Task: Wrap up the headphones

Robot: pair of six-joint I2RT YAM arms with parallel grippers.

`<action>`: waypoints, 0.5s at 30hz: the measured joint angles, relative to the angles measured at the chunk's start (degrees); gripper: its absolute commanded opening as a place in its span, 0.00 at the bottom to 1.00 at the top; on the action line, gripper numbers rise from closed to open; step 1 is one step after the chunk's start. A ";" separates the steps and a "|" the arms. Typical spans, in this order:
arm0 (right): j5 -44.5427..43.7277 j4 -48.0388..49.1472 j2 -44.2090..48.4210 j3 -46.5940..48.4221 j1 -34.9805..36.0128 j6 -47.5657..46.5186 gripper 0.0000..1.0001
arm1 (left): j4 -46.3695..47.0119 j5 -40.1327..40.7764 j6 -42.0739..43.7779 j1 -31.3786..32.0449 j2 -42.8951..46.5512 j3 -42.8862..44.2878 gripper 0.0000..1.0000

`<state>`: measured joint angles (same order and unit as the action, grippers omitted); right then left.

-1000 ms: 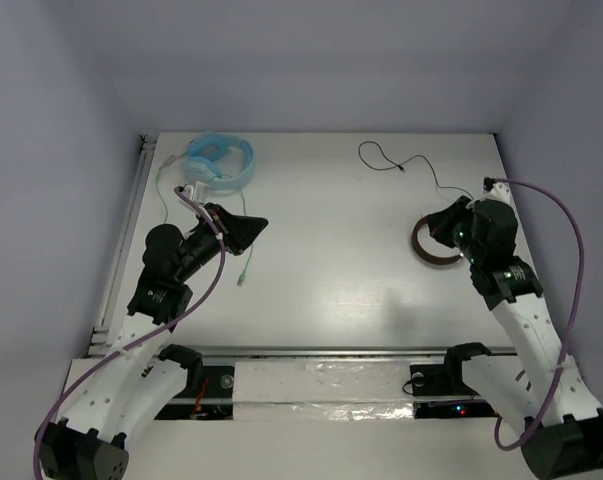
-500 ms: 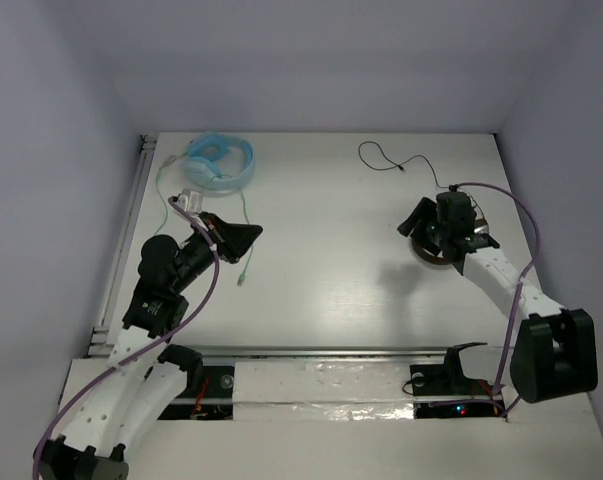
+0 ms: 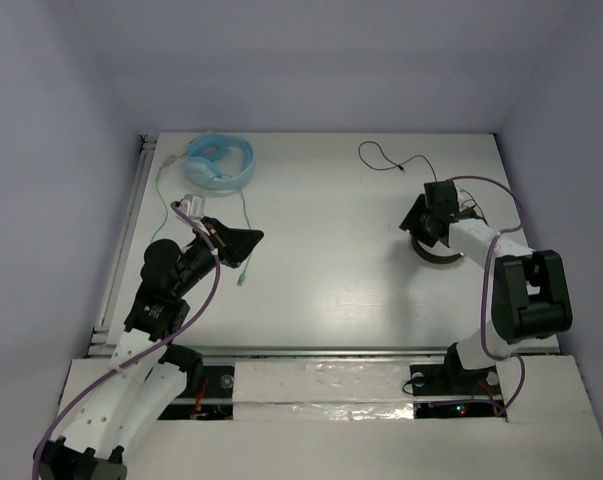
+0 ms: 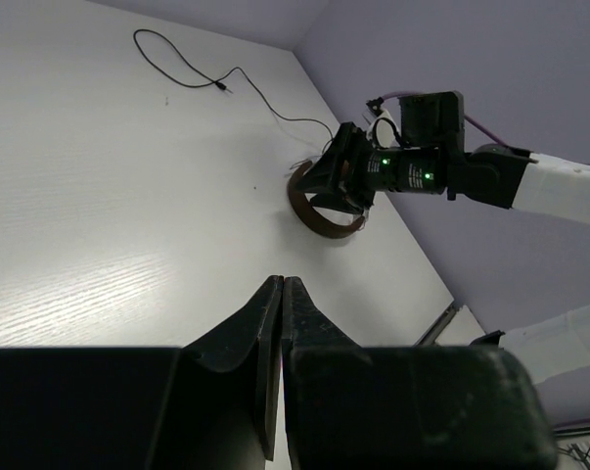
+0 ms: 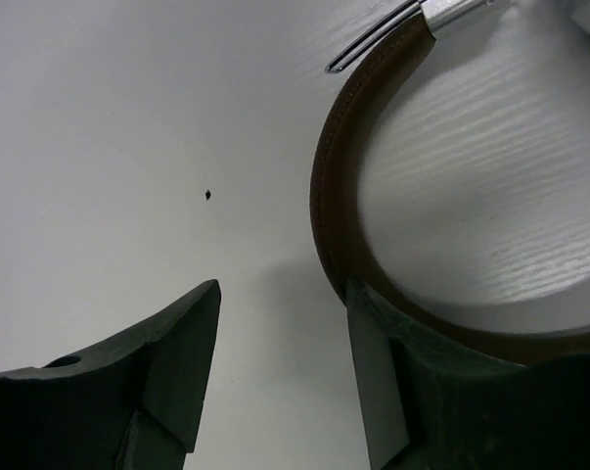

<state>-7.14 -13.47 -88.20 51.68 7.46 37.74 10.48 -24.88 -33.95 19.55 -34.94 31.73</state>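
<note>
My right gripper will first shut and slide the brown headband (image 5: 336, 181) toward the middle of the table, because the headphones lie far from my left gripper.
The headphones (image 3: 436, 255) lie at the right of the table, brown headband showing, earcups hidden under my right arm. Their thin black cable (image 3: 386, 165) trails to the back middle. My right gripper (image 3: 417, 218) is open, low over the table just left of the headband; in the right wrist view the headband (image 5: 339, 191) curves past the right fingertip (image 5: 368, 323), nothing between the jaws. My left gripper (image 3: 253, 235) is shut and empty at the left. The left wrist view shows the headphones (image 4: 319, 217), the cable (image 4: 192, 70) and my right gripper (image 4: 329, 184) across the table.
A light blue headset (image 3: 221, 161) with a pale green cable (image 3: 245, 245) lies at the back left, the cable running down beside my left gripper. A metal rail (image 3: 126, 235) lines the left table edge. Grey walls enclose the table.
My right arm has swung and reached back-left, its gripper moving from over the headphones to just left of the headband. My left gripper shifted slightly.
</note>
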 measured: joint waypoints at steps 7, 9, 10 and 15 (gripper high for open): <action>0.92 -2.91 -4.22 3.80 0.00 -1.57 0.32 | 0.52 0.59 -0.24 0.00 0.87 -0.15 0.01; 2.36 -3.28 -4.22 3.87 -0.33 -1.92 0.32 | 0.50 0.74 -0.42 0.00 0.94 -0.33 0.01; 3.48 -3.34 -4.28 3.96 -0.52 -1.99 0.33 | 0.55 0.87 -0.48 0.00 0.96 -0.35 0.01; 7.19 -3.69 -4.39 4.55 -1.01 -2.49 0.56 | 0.57 1.22 -0.66 0.00 1.07 -0.37 0.02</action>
<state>0.05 -17.17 -92.60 56.23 6.46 35.24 11.05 -23.66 -34.61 19.55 -33.87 31.35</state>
